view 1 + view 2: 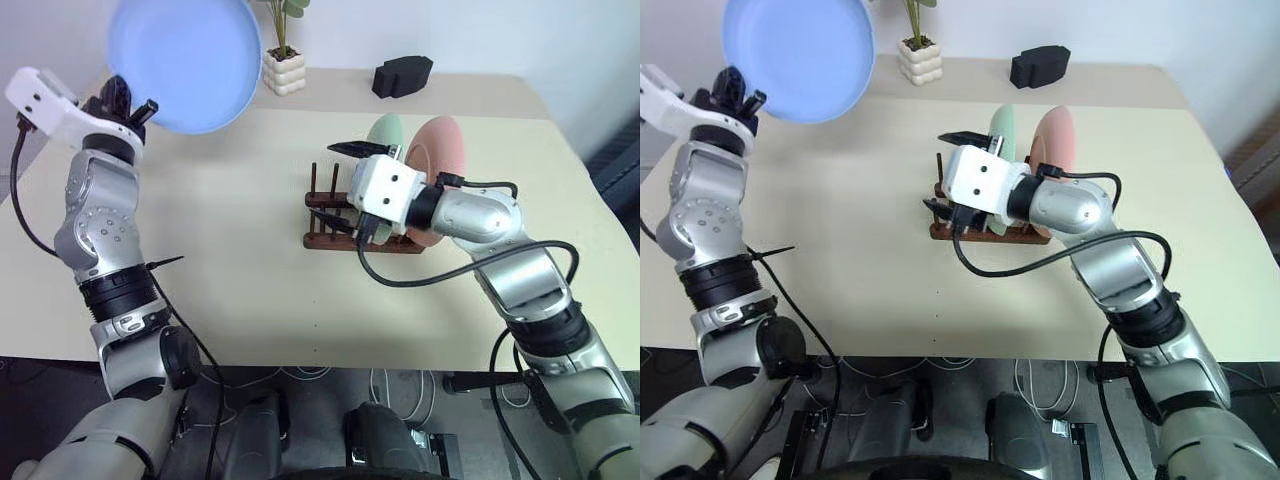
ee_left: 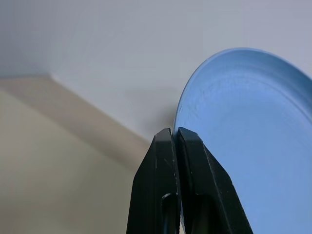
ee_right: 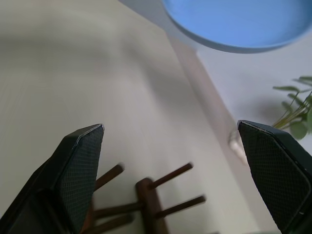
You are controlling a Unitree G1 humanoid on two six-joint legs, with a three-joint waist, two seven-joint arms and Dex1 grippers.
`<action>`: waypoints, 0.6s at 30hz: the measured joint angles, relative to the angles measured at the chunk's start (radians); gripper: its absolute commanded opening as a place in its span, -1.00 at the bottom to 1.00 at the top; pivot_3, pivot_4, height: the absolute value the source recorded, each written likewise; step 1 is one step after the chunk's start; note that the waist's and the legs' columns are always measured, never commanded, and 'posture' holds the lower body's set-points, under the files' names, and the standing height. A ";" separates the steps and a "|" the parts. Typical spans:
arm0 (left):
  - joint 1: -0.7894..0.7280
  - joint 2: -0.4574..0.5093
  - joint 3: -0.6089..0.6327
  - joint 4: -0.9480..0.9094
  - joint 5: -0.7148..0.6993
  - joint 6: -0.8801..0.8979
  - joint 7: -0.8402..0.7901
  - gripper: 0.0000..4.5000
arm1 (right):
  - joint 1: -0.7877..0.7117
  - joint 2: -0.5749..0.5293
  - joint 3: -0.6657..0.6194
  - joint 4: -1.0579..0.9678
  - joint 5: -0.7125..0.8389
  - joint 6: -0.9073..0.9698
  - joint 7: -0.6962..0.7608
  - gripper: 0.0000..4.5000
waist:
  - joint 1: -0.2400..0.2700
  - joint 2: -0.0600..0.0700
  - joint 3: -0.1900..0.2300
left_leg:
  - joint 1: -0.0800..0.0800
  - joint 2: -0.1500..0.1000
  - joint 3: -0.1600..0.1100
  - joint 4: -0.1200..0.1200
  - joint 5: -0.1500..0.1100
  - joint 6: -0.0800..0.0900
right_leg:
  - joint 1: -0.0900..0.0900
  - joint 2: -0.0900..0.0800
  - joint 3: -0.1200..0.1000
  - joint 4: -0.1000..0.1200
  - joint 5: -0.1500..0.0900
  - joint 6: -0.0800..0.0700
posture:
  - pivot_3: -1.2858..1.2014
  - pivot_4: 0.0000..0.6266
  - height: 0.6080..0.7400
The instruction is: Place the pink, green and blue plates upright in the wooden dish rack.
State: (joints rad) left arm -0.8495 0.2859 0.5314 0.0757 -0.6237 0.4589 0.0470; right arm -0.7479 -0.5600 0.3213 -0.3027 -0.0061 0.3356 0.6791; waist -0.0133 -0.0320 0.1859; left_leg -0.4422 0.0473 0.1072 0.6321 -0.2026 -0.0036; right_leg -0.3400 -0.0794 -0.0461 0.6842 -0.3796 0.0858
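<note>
I should let go of the blue plate with my left gripper in front of the white pot [image 1: 270, 73], passing it to my right gripper.
The blue plate [image 1: 190, 60] is held high over the table's far left corner, with my left gripper [image 1: 145, 108] shut on its lower rim; the left wrist view shows the fingers [image 2: 187, 161] pinching the rim edge-on. The pink plate [image 1: 440, 145] and the green plate [image 1: 387, 132] stand upright side by side in the wooden dish rack [image 1: 322, 238] at mid-table. My right gripper [image 1: 338, 187] hovers open over the rack's free left pegs, just beside the green plate. In the right wrist view the pegs [image 3: 170, 173] lie between its spread fingertips.
A small plant in a white pot [image 1: 284, 70] and a black object [image 1: 402, 76] stand at the table's back edge. The beige table [image 1: 230, 280] lies bare to the left of and in front of the rack. Cables hang under the front edge.
</note>
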 measured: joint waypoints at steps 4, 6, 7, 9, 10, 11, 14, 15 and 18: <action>-0.002 -0.027 -0.064 -0.076 0.001 0.037 0.020 -0.99 | -0.075 0.011 0.040 0.058 -0.128 -0.103 -0.030 1.00 | 0.000 0.000 0.000 | 0.000 0.000 0.000 0.000 0.000 0.000 | 0.000 0.000 0.000 0.000 0.000 0.000 | 0.03 -0.52 0.88; 0.001 -0.035 -0.097 -0.114 0.000 0.055 0.022 -0.99 | -0.103 0.009 0.064 0.096 -0.211 -0.169 -0.056 1.00 | -0.001 0.000 0.000 | 0.000 0.000 0.000 0.000 0.000 0.000 | 0.000 0.000 0.000 0.000 0.000 0.000 | 0.03 -0.52 0.88; 0.003 -0.039 -0.111 -0.132 0.000 0.065 0.023 -0.99 | -0.113 0.009 0.077 0.115 -0.250 -0.202 -0.068 1.00 | -0.001 0.000 0.000 | 0.000 0.000 0.000 0.000 0.000 0.000 | 0.000 0.000 0.000 0.000 0.000 0.000 | 0.03 -0.52 0.88; 0.010 -0.054 -0.134 -0.165 -0.002 0.084 0.026 -0.99 | -0.128 0.012 0.101 0.155 -0.309 -0.256 -0.082 1.00 | -0.001 0.000 0.000 | 0.000 0.000 0.000 0.000 0.000 0.000 | 0.000 0.000 0.000 0.000 0.000 0.000 | 0.03 -0.52 0.88; 0.014 -0.059 -0.143 -0.176 -0.005 0.092 0.028 -0.99 | -0.130 0.017 0.110 0.172 -0.334 -0.280 -0.085 1.00 | -0.002 0.000 0.000 | 0.000 0.000 0.000 0.000 0.000 -0.001 | 0.000 0.000 0.000 0.000 0.000 0.000 | 0.03 -0.52 0.88; 0.016 -0.061 -0.151 -0.183 -0.006 0.106 0.032 -0.99 | -0.132 0.023 0.120 0.195 -0.360 -0.305 -0.090 1.00 | -0.003 0.000 0.000 | 0.000 0.000 0.000 0.000 0.000 -0.001 | 0.000 0.001 0.000 0.000 0.000 0.000 | 0.03 -0.52 0.88; 0.020 -0.065 -0.178 -0.214 -0.008 0.132 0.039 -0.99 | -0.149 0.049 0.146 0.261 -0.435 -0.368 -0.117 1.00 | -0.004 0.000 0.000 | 0.000 0.000 0.000 0.000 0.001 -0.001 | 0.000 0.001 0.000 0.000 0.000 0.000 | 0.03 -0.52 0.88; 0.023 -0.063 -0.187 -0.225 -0.005 0.142 0.040 -0.99 | -0.161 0.057 0.150 0.279 -0.459 -0.385 -0.128 1.00 | -0.004 0.000 0.000 | 0.000 0.000 0.000 0.000 0.001 -0.001 | 0.000 0.001 0.000 0.000 0.000 0.000 | 0.03 -0.52 0.88; 0.030 -0.064 -0.203 -0.239 -0.001 0.147 0.042 -0.99 | -0.177 0.076 0.150 0.310 -0.507 -0.423 -0.148 1.00 | -0.002 0.000 0.000 | 0.000 0.000 0.000 0.000 0.001 -0.001 | 0.000 0.001 0.000 0.000 0.000 0.000 | 0.03 -0.52 0.88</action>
State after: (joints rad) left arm -0.8198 0.2222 0.3280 -0.1635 -0.6246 0.6061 0.0889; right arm -0.9253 -0.4845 0.4710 0.0074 -0.5135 -0.0877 0.5315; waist -0.0156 -0.0318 0.1860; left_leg -0.4421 0.0476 0.1072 0.6322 -0.2019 -0.0047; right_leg -0.3399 -0.0787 -0.0459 0.6843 -0.3797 0.0857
